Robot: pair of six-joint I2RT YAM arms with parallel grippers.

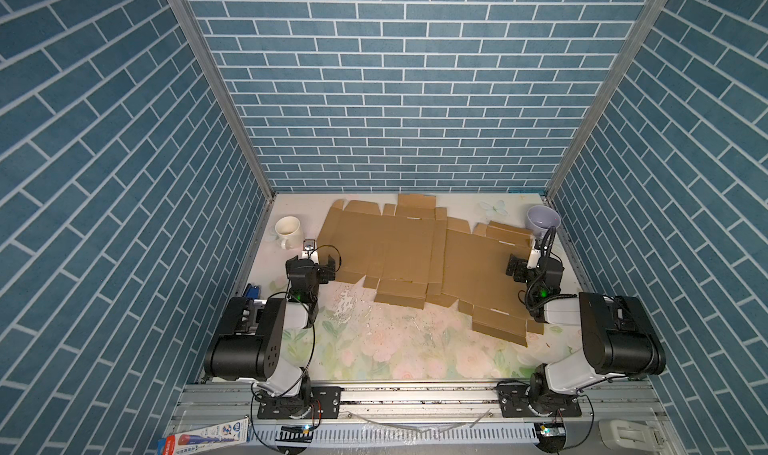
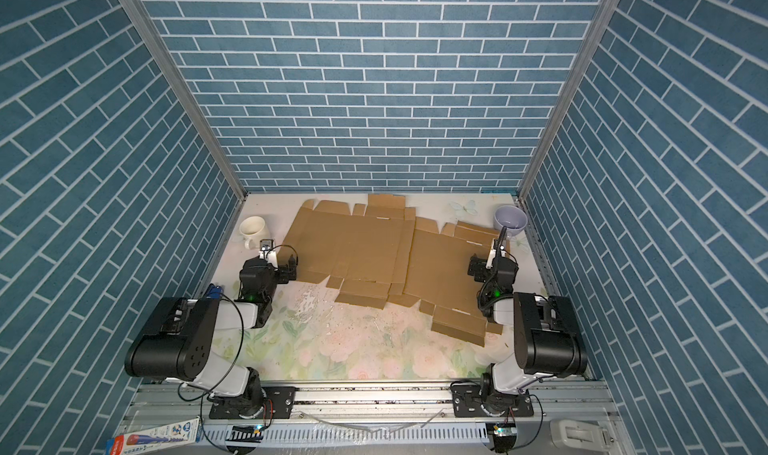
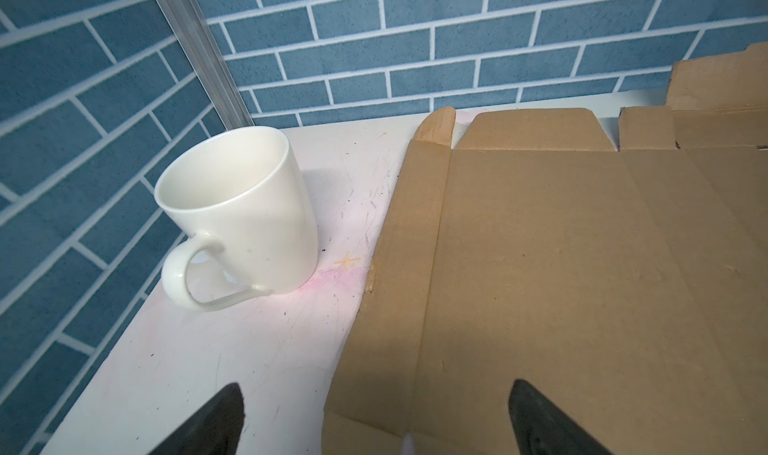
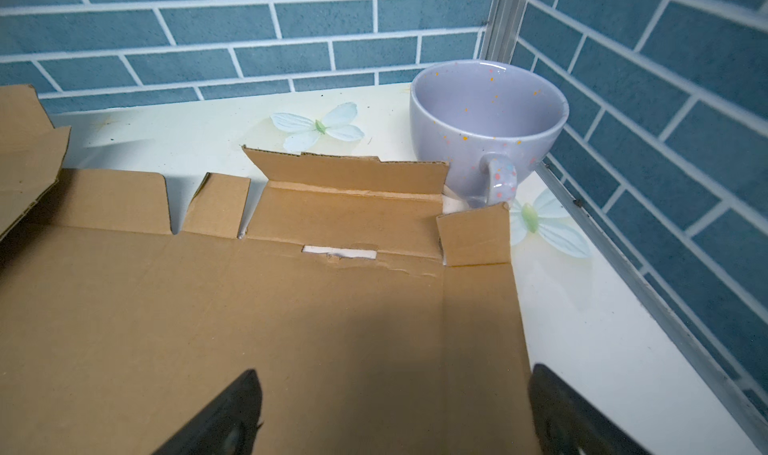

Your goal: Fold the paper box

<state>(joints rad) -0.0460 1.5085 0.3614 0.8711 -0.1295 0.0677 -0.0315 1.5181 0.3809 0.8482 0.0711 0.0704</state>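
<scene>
The upper cardboard sheet's overlapping edge (image 1: 444, 251) lies across the sheet beside the lilac cup. I will close my right gripper on that edge at its middle.
The paper box (image 1: 386, 249) (image 2: 353, 245) lies flat and unfolded at the back of the table as brown cardboard. One sheet on the left overlaps a second sheet (image 1: 478, 274) on the right. My left gripper (image 1: 311, 266) (image 2: 270, 271) hangs open over the cardboard's left edge (image 3: 540, 266); one finger (image 3: 224, 415) is above bare table, the other above cardboard. My right gripper (image 1: 534, 268) (image 2: 494, 268) (image 4: 395, 372) is open over the right sheet's (image 4: 249, 307) right edge. A small flap (image 4: 353, 174) there stands partly raised. Neither gripper holds anything.
A white mug (image 1: 288, 231) (image 3: 241, 216) stands at the back left, close to the cardboard. A lilac speckled cup (image 1: 542, 220) (image 4: 486, 128) sits in the back right corner against the flaps. A blue object (image 1: 250, 291) lies at the table's left edge. Brick-patterned walls enclose three sides.
</scene>
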